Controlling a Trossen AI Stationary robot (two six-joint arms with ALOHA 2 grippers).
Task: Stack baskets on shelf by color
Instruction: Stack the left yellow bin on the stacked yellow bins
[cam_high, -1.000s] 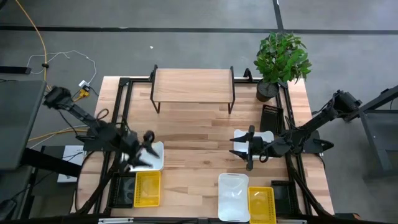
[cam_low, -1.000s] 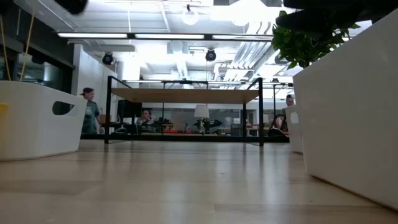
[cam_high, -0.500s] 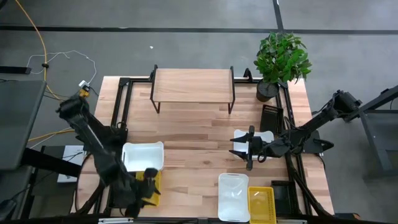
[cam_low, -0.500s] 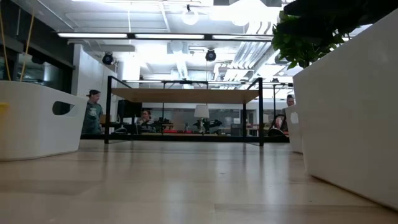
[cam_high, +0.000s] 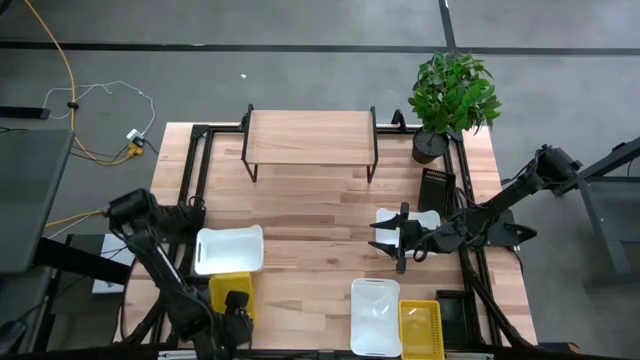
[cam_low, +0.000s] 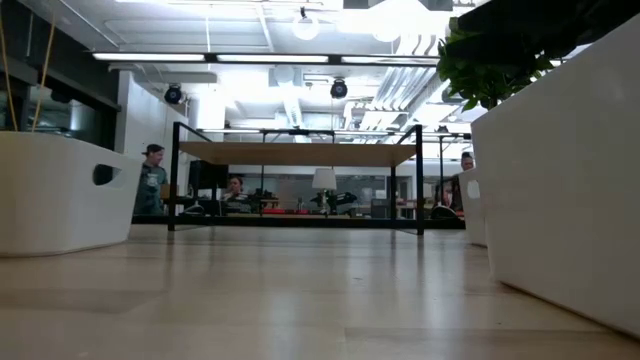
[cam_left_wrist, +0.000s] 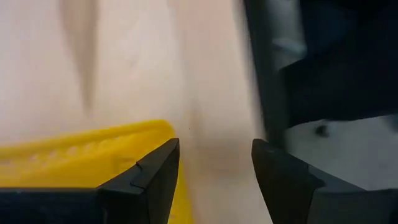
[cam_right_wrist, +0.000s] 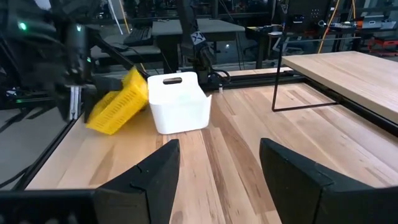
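I will back my left gripper off and take the rim (cam_high: 231, 275) beside the white basket, because the yellow basket stands tilted with that gripper at its near corner.
My left gripper (cam_high: 232, 322) is open at the table's near left edge, over the near end of a yellow mesh basket (cam_high: 228, 290), which stands tilted in the right wrist view (cam_right_wrist: 117, 102). A white basket (cam_high: 229, 250) lies flat on the table just beyond it. My right gripper (cam_high: 385, 238) is open and empty at mid-right, above another white basket (cam_high: 428, 218). A white basket (cam_high: 375, 315) and a yellow basket (cam_high: 421, 328) sit at the near right. The shelf (cam_high: 310, 137) stands bare at the far middle. My left gripper comes at the yellow basket from above, at a corner of its rim (cam_left_wrist: 166, 127). One finger (cam_left_wrist: 152, 177) stands over the inside of the basket and the other (cam_left_wrist: 283, 180) outside it, with bare wood between. Whether a finger touches the wall, I cannot tell.
A potted plant (cam_high: 452, 95) stands at the far right corner with a dark holder (cam_high: 436, 188) beside it. Black frame rails run along the table's left and right sides. Bare wood lies between the shelf and the baskets. People show in the room behind.
My left gripper has swung from above the white basket toward the table's near edge, down to the yellow basket's near end. The yellow basket has shifted a little toward the far left.
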